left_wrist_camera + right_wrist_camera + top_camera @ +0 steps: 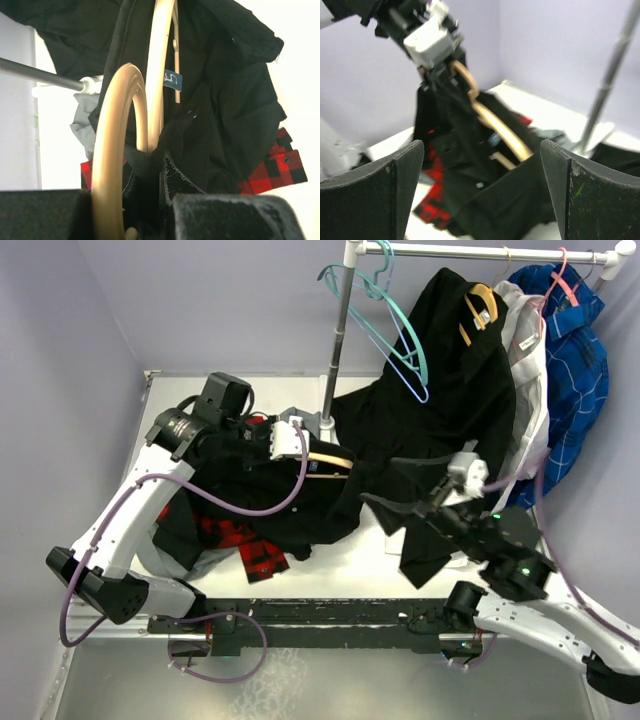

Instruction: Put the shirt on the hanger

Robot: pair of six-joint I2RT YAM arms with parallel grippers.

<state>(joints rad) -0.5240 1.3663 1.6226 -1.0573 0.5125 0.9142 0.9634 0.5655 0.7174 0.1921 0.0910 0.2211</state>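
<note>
I should pinch the shirt around the hanger's far end [352, 464] with my right gripper before my left gripper opens, because only my left gripper holds the hanger, by its hook end.
My left gripper [292, 440] is shut on the hook end of the tan wooden hanger [326, 461] and holds it above the table. In the left wrist view the gold hook [116, 150] loops up between the fingers [235, 215] of that left gripper [145, 212]. The black shirt [300, 502] hangs draped over the hanger [161, 65], its blue neck label [172, 80] showing. My right gripper [402, 490] stands open to the right of the shirt with nothing between its fingers. In the right wrist view the right gripper [480, 200] faces the shirt [470, 170] and the hanger [495, 125].
A red-and-black plaid shirt [245, 545] lies on the table under the black one. The rack pole [340, 340] rises behind, carrying teal hangers [392, 325], a longer black garment [450, 360], a grey-white garment [525, 350] and a blue checked shirt [572, 350].
</note>
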